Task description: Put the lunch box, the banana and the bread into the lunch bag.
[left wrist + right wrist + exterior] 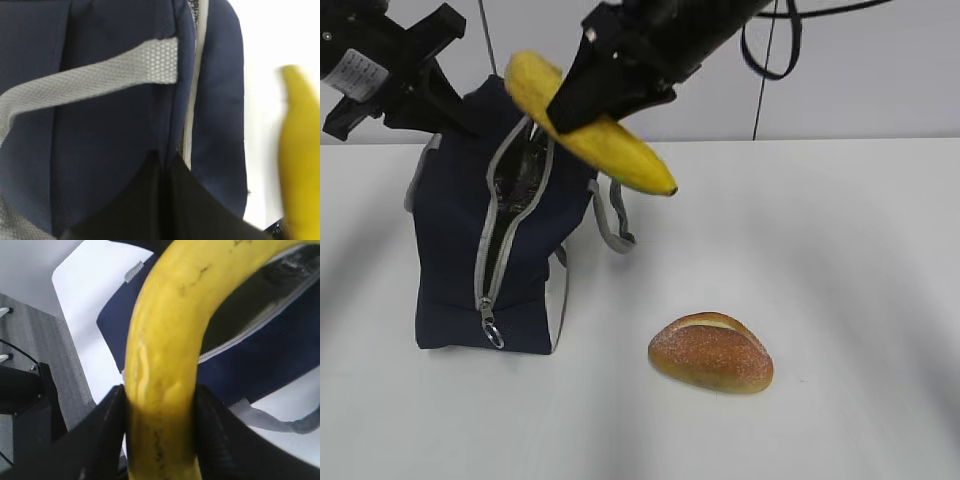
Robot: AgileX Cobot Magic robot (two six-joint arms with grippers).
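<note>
My right gripper is going to let go of the banana inside the navy lunch bag [515, 193] [240, 312], between the edges of the bag's open grey zipper.
The navy lunch bag [450, 250] stands at the table's left with its grey zipper open. Only a glossy glint [523, 165] shows inside; the lunch box is otherwise hidden. My right gripper [565, 115] is shut on the yellow banana [625, 155], which hangs tilted just above the bag's opening. In the right wrist view both fingers clamp the banana [165, 340] over the bag [280, 355]. My left gripper [445, 115] is shut on the bag's top edge; its fingertips [162, 160] pinch the fabric [100, 150] beside the zipper. The golden-brown bread [712, 352] lies apart on the table.
A grey strap handle [610, 225] hangs off the bag's right side, and the zipper's ring pull [492, 335] sits at its foot. A black cable [765, 50] loops behind the right arm. The white table [840, 250] ends at a grey wall.
</note>
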